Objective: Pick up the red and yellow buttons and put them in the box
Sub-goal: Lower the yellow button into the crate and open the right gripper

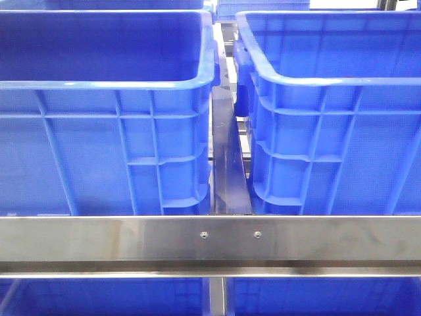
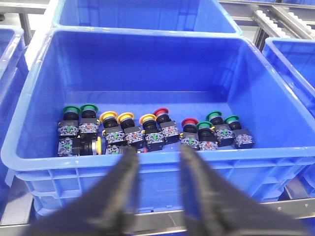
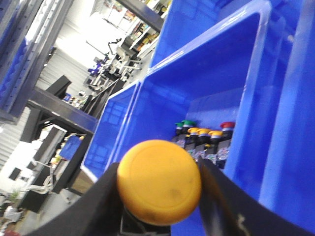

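The robot's right gripper should release the yellow button in the blue bin [image 1: 408,75], farther away from the gap than the red button. The yellow button is held above a blue bin.
My right gripper [image 3: 160,184] is shut on a yellow button [image 3: 158,181], its round cap facing the camera, held up above a blue bin [image 3: 206,88]. In the left wrist view, a blue bin [image 2: 147,157] holds a row of several buttons: yellow ones [image 2: 109,118], red ones [image 2: 161,112] and green ones [image 2: 89,108]. My left gripper [image 2: 158,156] is open and empty, its fingers [image 2: 127,167] just outside the bin's near wall. The same row of buttons [image 3: 203,137] shows in the right wrist view. No gripper shows in the front view, only a sliver of a red button over the right bin's rim.
Two large blue bins, left [image 1: 105,118] and right [image 1: 335,118], fill the front view with a narrow gap between them. A steel rail [image 1: 210,240] crosses in front. More blue bins [image 2: 142,14] and a roller conveyor [image 2: 275,17] stand behind.
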Tool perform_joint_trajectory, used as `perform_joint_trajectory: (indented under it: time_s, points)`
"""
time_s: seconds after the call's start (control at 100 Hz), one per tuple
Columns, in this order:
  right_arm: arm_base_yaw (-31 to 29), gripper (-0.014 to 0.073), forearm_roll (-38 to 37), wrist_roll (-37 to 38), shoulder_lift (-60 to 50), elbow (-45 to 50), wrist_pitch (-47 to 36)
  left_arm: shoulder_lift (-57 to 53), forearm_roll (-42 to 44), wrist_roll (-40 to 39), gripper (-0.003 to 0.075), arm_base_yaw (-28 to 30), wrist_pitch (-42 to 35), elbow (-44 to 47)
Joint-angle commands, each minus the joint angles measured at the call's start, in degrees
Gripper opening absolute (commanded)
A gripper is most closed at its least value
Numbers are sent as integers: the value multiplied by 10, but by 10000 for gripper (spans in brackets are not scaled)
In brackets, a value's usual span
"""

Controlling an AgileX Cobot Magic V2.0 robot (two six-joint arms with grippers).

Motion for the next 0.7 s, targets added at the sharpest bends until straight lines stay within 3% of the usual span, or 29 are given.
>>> perform_joint_trajectory:
  time_s: [0.0, 0.16, 0.56, 0.69]
  points:
    - [-4, 110, 77, -24, -20, -27, 10, 7, -3, -6, -18, 1, -41, -14]
    - [-4, 110, 75, -76, -20, -52, -69, 7, -3, -6, -19, 1, -41, -14]
    - [-4, 110, 75, -302, -15, -90, -460, 7, -3, -6, -19, 1, -41, -14]
    - [-4, 110, 74, -346, 7, -100, -539, 7, -3, -6, -19, 1, -41, -14]
